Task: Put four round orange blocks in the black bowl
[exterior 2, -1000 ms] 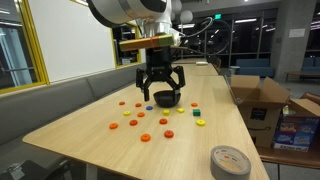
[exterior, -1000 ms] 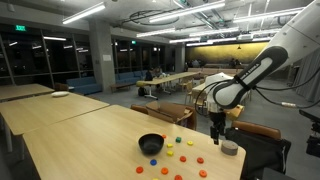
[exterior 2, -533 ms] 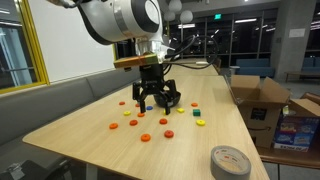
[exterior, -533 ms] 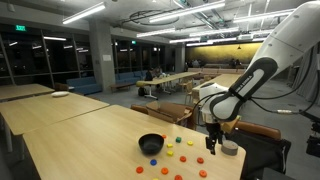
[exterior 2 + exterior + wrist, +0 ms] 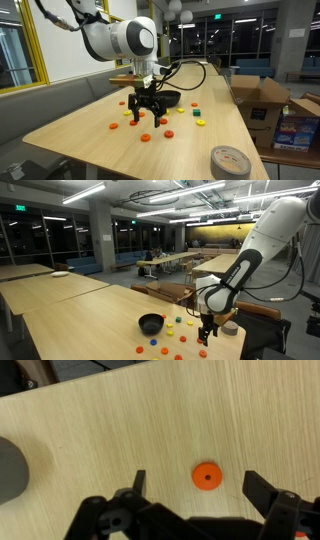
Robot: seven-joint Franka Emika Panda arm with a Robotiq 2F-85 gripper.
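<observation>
I need to close my gripper on the sides of the round orange block (image 5: 203,352) (image 5: 207,476) that lies nearest my edge of the table, apart from the other blocks.
In the wrist view one round orange block (image 5: 207,476) lies flat on the wooden table between the open fingers of my gripper (image 5: 198,485), a little nearer the right finger; the jaws are empty. In both exterior views the gripper (image 5: 205,332) (image 5: 146,113) hangs low over the table among scattered blocks. The black bowl (image 5: 151,325) (image 5: 167,99) stands a short way beyond it. Other round orange blocks (image 5: 146,137) (image 5: 113,126) (image 5: 153,342) lie loose on the table around the gripper.
Small yellow (image 5: 200,123), blue (image 5: 195,111) and green (image 5: 197,105) pieces lie near the bowl. A tape roll (image 5: 230,161) lies at the near corner. Cardboard boxes (image 5: 262,100) stand off the table.
The gripper has moved a short way over the loose blocks and come down close to the table. It has stayed open.
</observation>
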